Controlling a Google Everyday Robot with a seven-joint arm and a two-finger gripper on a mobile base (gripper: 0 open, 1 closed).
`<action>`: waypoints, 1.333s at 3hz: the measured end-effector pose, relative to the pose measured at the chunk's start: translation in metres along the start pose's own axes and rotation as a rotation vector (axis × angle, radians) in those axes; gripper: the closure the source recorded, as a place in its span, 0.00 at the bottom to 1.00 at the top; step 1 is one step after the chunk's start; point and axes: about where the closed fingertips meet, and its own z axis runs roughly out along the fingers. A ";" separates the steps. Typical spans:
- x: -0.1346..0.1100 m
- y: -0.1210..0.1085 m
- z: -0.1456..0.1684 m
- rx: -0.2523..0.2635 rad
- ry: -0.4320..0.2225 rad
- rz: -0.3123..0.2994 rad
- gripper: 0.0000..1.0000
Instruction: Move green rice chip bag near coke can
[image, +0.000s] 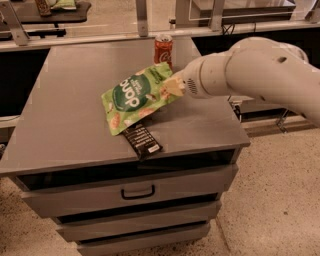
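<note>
The robot's gripper will release the green rice chip bag, now hanging tilted over the cabinet top, on the cabinet top just in front of the coke can (182, 82).
The green rice chip bag (136, 97) is a light-green pouch with a dark-green oval and white letters. It hangs tilted over the middle of the grey cabinet top (65, 105), its lower corner over the black wrapper bar. My gripper (175, 87) is shut on the bag's upper right corner. The white arm reaches in from the right. The coke can (163, 49) is red with a silver top. It stands upright at the back edge, just behind the bag's top.
A small black wrapper bar (142, 140) lies near the cabinet's front edge. The cabinet has drawers (137, 192) below. A rail and shelves (150, 20) run behind the cabinet. The speckled floor (280, 200) lies to the right.
</note>
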 end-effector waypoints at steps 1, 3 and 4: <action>0.024 -0.036 -0.008 0.090 0.016 0.076 1.00; 0.046 -0.099 -0.009 0.222 0.001 0.188 1.00; 0.052 -0.123 -0.003 0.256 0.000 0.207 1.00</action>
